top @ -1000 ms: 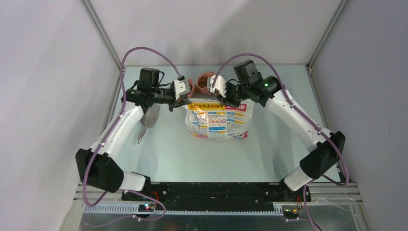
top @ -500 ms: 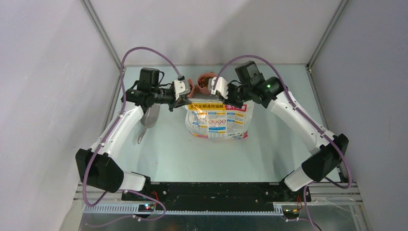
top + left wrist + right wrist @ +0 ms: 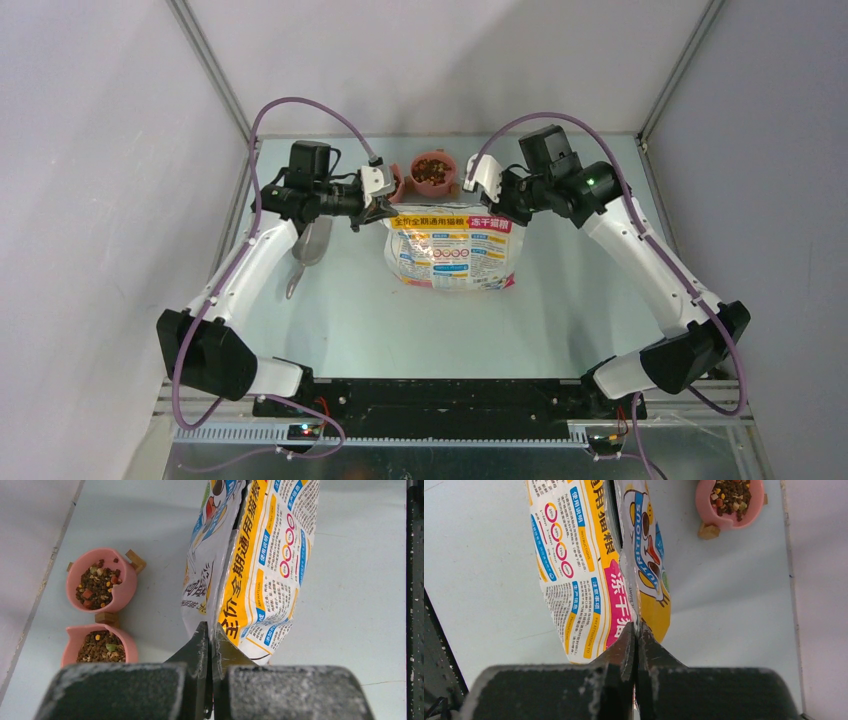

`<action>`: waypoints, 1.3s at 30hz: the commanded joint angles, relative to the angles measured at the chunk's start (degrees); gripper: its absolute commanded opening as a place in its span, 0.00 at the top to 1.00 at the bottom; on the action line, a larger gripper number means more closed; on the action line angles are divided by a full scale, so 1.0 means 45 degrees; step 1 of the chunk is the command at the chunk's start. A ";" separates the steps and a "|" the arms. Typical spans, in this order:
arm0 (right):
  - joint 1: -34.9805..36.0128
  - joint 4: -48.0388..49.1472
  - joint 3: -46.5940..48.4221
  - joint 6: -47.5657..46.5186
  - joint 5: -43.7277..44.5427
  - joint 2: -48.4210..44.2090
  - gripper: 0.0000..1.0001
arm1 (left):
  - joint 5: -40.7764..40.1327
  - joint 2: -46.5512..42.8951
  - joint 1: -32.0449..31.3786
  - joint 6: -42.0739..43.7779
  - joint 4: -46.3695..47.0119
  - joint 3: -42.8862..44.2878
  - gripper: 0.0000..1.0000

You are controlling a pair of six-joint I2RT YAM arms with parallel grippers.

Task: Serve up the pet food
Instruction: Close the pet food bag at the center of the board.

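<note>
The bag's opening gapes in a dark slit while my grippers pinch its corners, so next my right gripper lets go and pinches the bag's rim nearer the middle [image 3: 462, 208].
The pet food is brown kibble [image 3: 432, 172] in two joined pink bowls behind the bag; it also shows in the left wrist view [image 3: 97, 582] and the right wrist view [image 3: 731, 492]. The white, yellow and pink printed bag [image 3: 452, 250] stands mid-table. My left gripper [image 3: 385, 212] is shut on the bag's upper left corner, seen in its wrist view [image 3: 210, 640]. My right gripper [image 3: 498, 205] is shut on the upper right corner, seen in its wrist view [image 3: 635, 635]. The bag's mouth [image 3: 235, 510] shows as a narrow dark slit between the two sides.
A grey metal scoop [image 3: 310, 245] lies on the table under the left arm, left of the bag. The nearer pink bowl [image 3: 100, 647] is partly hidden by the left gripper in the top view. Grey walls close the left, back and right.
My right gripper has moved to the right along the bag's top edge, uncovering the pink bowl behind it. The left arm has stayed put.
</note>
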 commanded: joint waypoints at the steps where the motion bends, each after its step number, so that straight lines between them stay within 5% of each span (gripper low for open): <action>1: -0.0069 -0.0944 -0.0156 0.0077 0.0120 -0.0309 1.00 | -0.0121 -0.0739 0.0554 -0.0170 0.0999 0.0216 1.00; 5: -0.0108 -0.0832 -0.0245 0.0215 0.0289 -0.0360 1.00 | -0.0088 -0.0792 0.0550 -0.0207 0.1047 0.0183 1.00; 10: -0.0245 -0.0686 -0.0361 0.0361 0.0849 -0.0350 0.73 | -0.0016 -0.0878 0.0546 -0.0387 0.1194 0.0117 0.97; 14: -0.0571 -0.1224 -0.0158 0.0149 0.0312 -0.0335 0.69 | 0.0022 -0.0919 0.0521 -0.0401 0.1232 0.0045 0.97; 35: -0.2066 -0.4320 0.2908 -0.0847 -0.2994 0.1942 0.80 | -0.0114 -0.1121 0.0387 -0.0540 0.1400 -0.0071 0.97; 39: -0.2023 -0.4258 0.2812 -0.0840 -0.2993 0.1824 0.98 | -0.0131 -0.1216 0.0384 -0.0523 0.1367 -0.0105 0.97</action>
